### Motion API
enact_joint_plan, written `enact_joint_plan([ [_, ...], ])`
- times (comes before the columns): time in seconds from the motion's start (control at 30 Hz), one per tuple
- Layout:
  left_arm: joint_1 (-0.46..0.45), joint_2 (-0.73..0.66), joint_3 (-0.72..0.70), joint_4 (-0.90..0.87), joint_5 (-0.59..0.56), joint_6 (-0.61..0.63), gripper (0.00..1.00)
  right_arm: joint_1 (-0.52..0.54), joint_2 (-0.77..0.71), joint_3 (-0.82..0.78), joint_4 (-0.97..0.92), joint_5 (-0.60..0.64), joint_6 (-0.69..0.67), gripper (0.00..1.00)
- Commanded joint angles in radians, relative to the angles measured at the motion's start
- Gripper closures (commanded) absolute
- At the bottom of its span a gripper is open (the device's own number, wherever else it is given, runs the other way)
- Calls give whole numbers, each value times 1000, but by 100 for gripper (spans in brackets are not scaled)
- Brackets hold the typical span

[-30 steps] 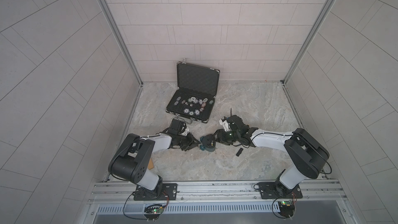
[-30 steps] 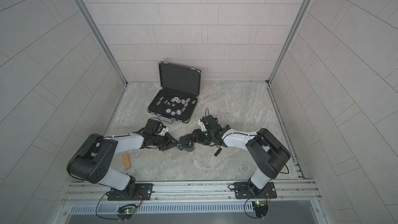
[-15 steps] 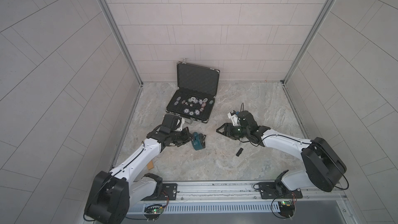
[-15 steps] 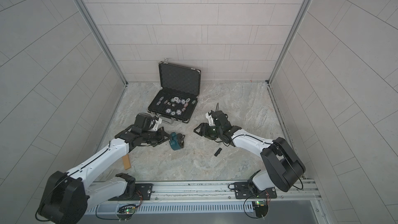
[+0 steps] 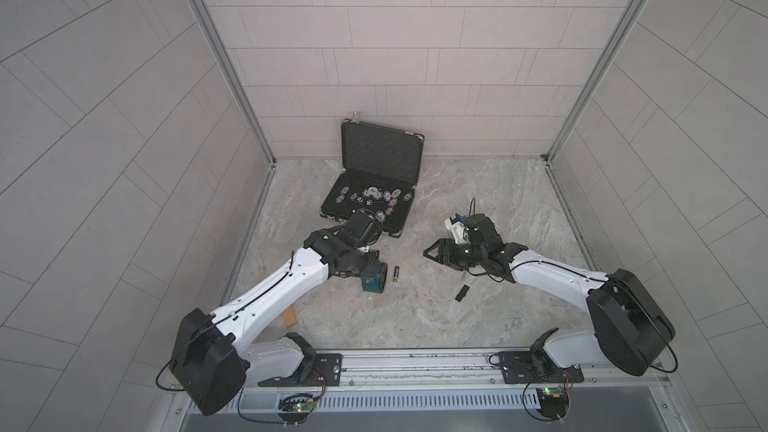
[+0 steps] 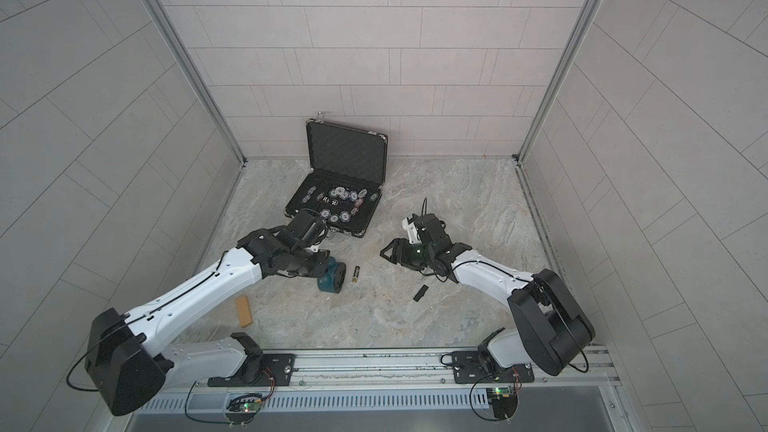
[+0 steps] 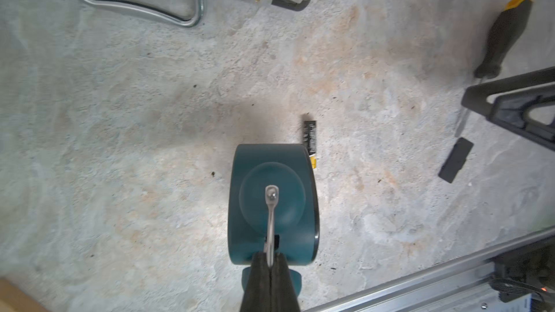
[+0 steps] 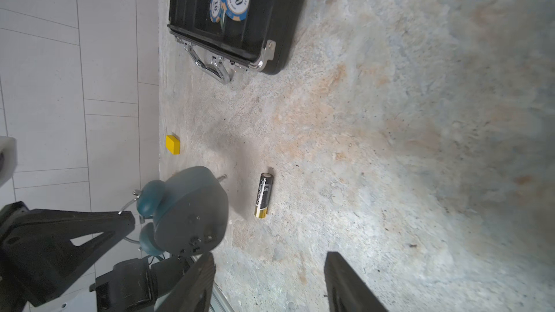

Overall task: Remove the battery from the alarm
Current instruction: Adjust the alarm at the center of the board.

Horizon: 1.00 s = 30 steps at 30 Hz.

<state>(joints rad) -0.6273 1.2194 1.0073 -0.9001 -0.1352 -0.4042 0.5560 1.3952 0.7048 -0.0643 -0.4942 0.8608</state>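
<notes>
I should set the teal alarm on the floor [image 5: 392, 290] with my left gripper, just past the gold end of the battery.
My left gripper [image 7: 271, 261] is shut on the thin metal handle of the teal alarm [image 7: 271, 205]. The alarm [image 5: 374, 280] [image 6: 331, 280] sits low over the floor, its dark back [image 8: 189, 214] turned toward the right arm. The battery [image 7: 310, 139], black with a gold end, lies loose on the floor just right of the alarm in both top views [image 5: 396, 274] [image 6: 356, 274]. It lies ahead of my right gripper [image 8: 270, 255], which is open and holds nothing. That gripper [image 5: 434, 252] hovers well to the right of the battery [image 8: 263, 195].
A small flat black cover [image 5: 462, 292] [image 7: 456, 159] lies in front of the right arm. A black-handled screwdriver [image 7: 504, 37] lies near it. The open poker chip case [image 5: 374, 201] stands behind the left arm. A wooden block [image 6: 244, 311] and a yellow block [image 8: 173, 144] lie at the left.
The two grippers have parted. The left one carried the alarm to the left and the right one drew back to the right. The battery now lies on the floor between them.
</notes>
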Motion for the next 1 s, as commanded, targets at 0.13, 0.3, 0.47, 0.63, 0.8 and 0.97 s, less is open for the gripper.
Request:
enact_joint_plan([
  [0.13,-3,-87,18,185,325,-96,100,-3,-57,-4,-120,57,-76,38],
  [0.3,-1,-80,-142,413,452,-305,100,-20,-125,-23,-245,169,-107,39],
  [0.47,41,-99,-253,459,455,-354,100,-43,-199,-57,-274,186,-118,40],
  [0.63,113,-150,-379,521,499,-389,100,-47,-219,-73,-282,181,-118,40],
  [0.8,162,-200,-443,429,408,-374,100,-47,-228,-73,-282,175,-119,40],
  [0.97,166,-217,-480,368,319,-349,100,-45,-237,-75,-283,156,-141,40],
])
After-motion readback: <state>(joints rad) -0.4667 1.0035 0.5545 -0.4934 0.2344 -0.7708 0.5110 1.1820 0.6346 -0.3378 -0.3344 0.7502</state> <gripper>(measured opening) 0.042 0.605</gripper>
